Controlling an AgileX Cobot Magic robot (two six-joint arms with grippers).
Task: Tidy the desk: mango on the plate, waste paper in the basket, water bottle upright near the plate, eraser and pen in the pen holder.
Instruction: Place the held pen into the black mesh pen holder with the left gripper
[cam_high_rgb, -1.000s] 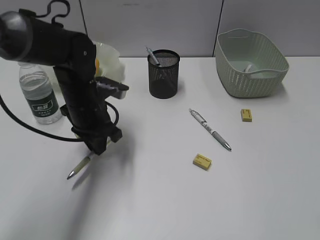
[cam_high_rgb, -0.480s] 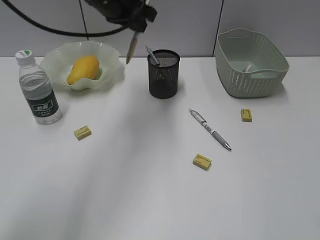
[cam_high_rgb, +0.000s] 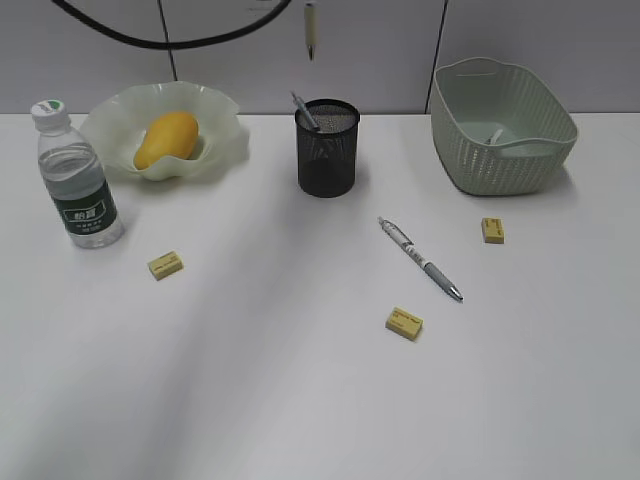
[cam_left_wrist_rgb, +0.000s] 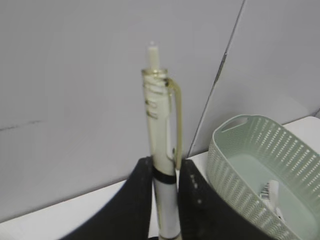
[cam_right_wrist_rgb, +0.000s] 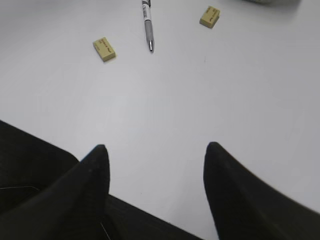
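Next, I let the cream pen go from my left gripper inside the black mesh pen holder (cam_high_rgb: 342, 118), on the side of the holder nearer the basket. The pen now hangs high above that holder.
My left gripper (cam_left_wrist_rgb: 164, 172) is shut on a cream pen (cam_left_wrist_rgb: 160, 150). In the exterior view that pen (cam_high_rgb: 310, 30) hangs tip down, high above the black mesh pen holder (cam_high_rgb: 327, 148), which holds another pen. The gripper itself is out of that view. The mango (cam_high_rgb: 166, 138) lies in the ruffled plate (cam_high_rgb: 225, 135). The water bottle (cam_high_rgb: 78, 185) stands upright next to the plate. A grey pen (cam_high_rgb: 420, 259) lies on the desk (cam_high_rgb: 300, 380), with three yellow erasers (cam_high_rgb: 165, 265) (cam_high_rgb: 404, 323) (cam_high_rgb: 492, 230). Waste paper (cam_left_wrist_rgb: 272, 196) lies in the basket (cam_high_rgb: 503, 125). My right gripper (cam_right_wrist_rgb: 155, 152) is open and empty above the desk.
A grey partition wall (cam_high_rgb: 380, 50) runs behind the desk. A black cable (cam_high_rgb: 150, 38) of the left arm crosses the top left. The right wrist view shows the grey pen (cam_right_wrist_rgb: 146, 25) and two erasers (cam_right_wrist_rgb: 104, 49) (cam_right_wrist_rgb: 210, 16) ahead of the open jaws.
My left gripper lifted the cream pen off the desk at the left and carried it up and right, to above the pen holder. The arm left the exterior view.
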